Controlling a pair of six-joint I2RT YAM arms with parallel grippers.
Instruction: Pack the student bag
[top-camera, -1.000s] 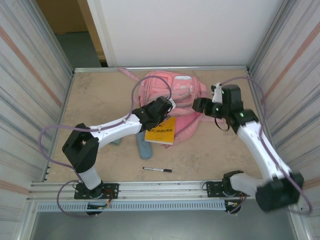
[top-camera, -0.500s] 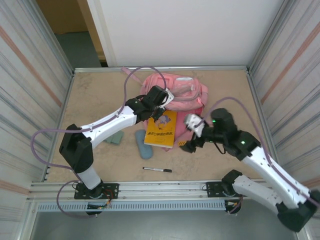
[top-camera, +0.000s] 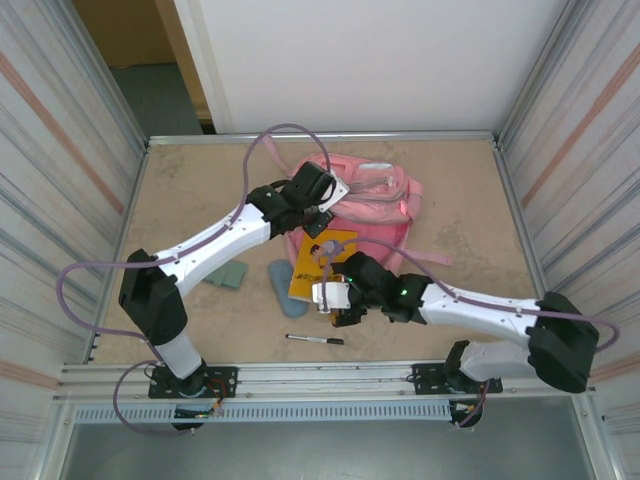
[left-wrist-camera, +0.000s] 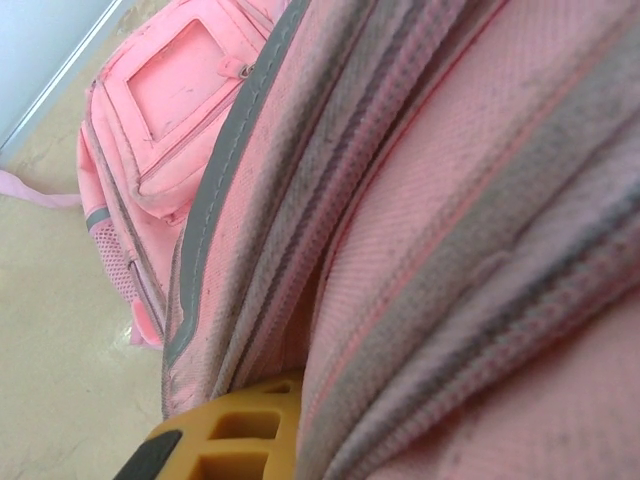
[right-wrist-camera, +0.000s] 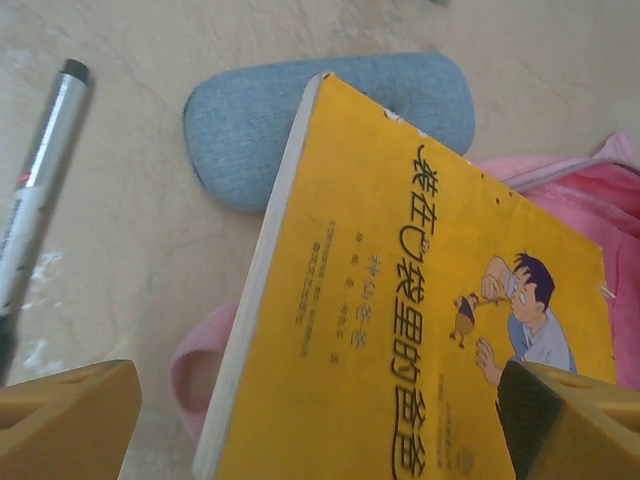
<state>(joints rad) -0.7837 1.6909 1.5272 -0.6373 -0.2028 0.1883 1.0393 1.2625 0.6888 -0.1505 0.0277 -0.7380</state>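
Observation:
The yellow book is sticking out of the student bag, so next I grip the book's white edge (right-wrist-camera: 283, 190) near the pencil case with my right gripper and push it inside.
The student bag (top-camera: 375, 195) lies pink and soft at the back middle of the table. My left gripper (top-camera: 322, 193) is shut on a fold of its fabric at the bag's left edge. In the left wrist view the bag's cloth (left-wrist-camera: 430, 230) lies close over one yellow finger (left-wrist-camera: 225, 440). A yellow book (top-camera: 320, 258) lies partly on the bag's front. My right gripper (top-camera: 335, 300) hangs low over the book's near end. It is open, and the book (right-wrist-camera: 400, 330) lies between its two yellow fingers (right-wrist-camera: 60, 420) without touching them.
A blue pencil case (top-camera: 285, 288) lies left of the book, and it is the blue pencil case (right-wrist-camera: 330, 120) beyond the book's corner. A pen (top-camera: 315, 340) lies near the front rail. A green item (top-camera: 228, 275) sits under the left arm. Ribbed walls close both sides.
My right arm swung from the bag's right side down and left to the book's near end, its jaws opening wider. My left gripper shifted back and up a little with the bag fabric.

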